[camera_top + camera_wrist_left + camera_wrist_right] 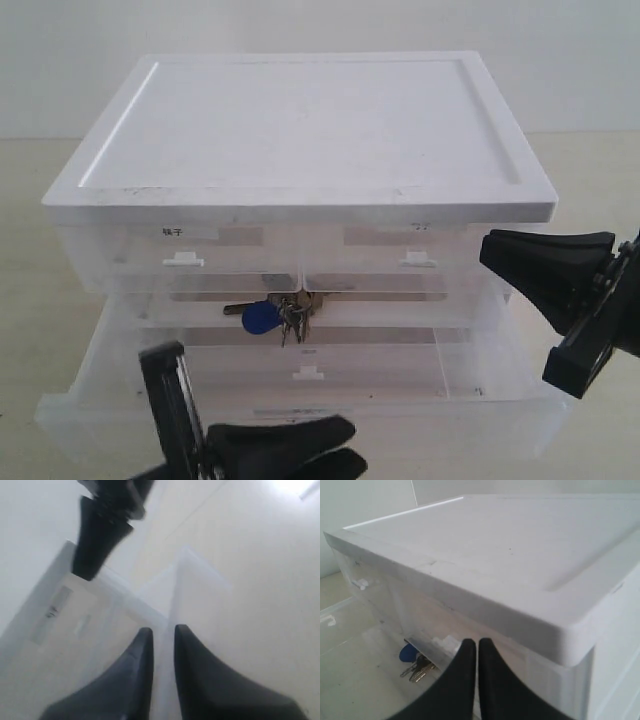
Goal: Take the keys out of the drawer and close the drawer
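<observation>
The keys are just under the cabinet's front, so I need to open my left gripper, take the drawer's front edge (303, 412) and pull it farther out before I reach in.
The keys (278, 318), with a round blue fob, lie at the back of the pulled-out translucent drawer (470, 420), just under the cabinet's front. The right wrist view shows the keys (415, 662) below the cabinet's overhang. My left gripper (355, 445) lies along the drawer's front, pointing right. Its jaws (164, 630) are a narrow gap apart, with the drawer's translucent wall (175, 595) running into that gap. My right gripper (488, 252) hovers shut and empty at the cabinet's right front corner, above and right of the keys. In its own view the right gripper (477, 642) has fingers touching.
The white-topped cabinet (300, 120) has two small shut drawers above the open one, each with a white tab (183, 260). Its lid (510, 545) overhangs close above the right fingers. Pale tabletop (30, 300) lies on both sides.
</observation>
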You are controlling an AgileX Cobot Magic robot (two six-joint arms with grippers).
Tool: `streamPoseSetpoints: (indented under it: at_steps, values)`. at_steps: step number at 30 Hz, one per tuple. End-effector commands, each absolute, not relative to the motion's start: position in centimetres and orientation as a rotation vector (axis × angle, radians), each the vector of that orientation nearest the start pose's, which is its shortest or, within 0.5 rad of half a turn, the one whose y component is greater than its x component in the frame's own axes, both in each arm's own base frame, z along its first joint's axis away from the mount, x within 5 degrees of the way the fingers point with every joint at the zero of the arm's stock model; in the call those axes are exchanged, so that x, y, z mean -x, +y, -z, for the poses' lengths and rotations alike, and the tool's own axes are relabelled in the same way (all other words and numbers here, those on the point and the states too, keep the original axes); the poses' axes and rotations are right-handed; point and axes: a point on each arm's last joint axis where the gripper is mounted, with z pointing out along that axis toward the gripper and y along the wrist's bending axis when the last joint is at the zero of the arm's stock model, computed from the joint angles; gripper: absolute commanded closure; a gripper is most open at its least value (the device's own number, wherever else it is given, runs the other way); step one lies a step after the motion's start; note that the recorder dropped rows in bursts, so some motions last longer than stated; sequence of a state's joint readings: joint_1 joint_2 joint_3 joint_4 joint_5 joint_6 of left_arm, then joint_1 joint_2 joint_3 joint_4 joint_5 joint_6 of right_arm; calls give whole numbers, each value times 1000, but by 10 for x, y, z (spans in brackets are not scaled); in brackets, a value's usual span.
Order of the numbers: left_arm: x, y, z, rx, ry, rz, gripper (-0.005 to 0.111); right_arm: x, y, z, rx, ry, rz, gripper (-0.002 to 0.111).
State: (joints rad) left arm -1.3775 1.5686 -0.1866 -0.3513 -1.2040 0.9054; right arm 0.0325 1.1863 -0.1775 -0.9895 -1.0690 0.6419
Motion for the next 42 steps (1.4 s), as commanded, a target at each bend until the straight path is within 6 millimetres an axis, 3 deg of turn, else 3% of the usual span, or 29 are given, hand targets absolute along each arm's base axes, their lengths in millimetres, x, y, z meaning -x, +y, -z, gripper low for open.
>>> streamPoseSetpoints:
  at_steps: [1,3,6,13,22,29,32,37,42]
  values:
    - [-81,-208,-188,-1147,1188,227,78,-159,72,-205,630,1591,-731,109]
    - [-88,-209,-200,-1094,1318,235,68,-159,72,-205,630,1591,-731,109]
    - [-89,-212,-216,-1175,1416,273,59,-159,72,-205,628,1593,-733,109]
    - [-85,-223,-250,-1500,1608,602,58,-159,72,-205,628,1593,-733,109]
    - [-129,-219,-215,-1631,1670,353,58,-159,72,-205,627,1600,-728,109]
    - [-137,-224,-200,-1685,1642,269,58,-159,72,-205,628,1598,-730,109]
    - [-138,-225,-195,-1712,1639,257,64,-159,72,-205,628,1598,-730,109]
    - [-137,-225,-193,-1735,1640,257,102,-159,72,-205,626,1598,-731,109]
    - [-132,-224,-190,-1805,1655,287,102,-159,72,-205,626,1598,-731,109]
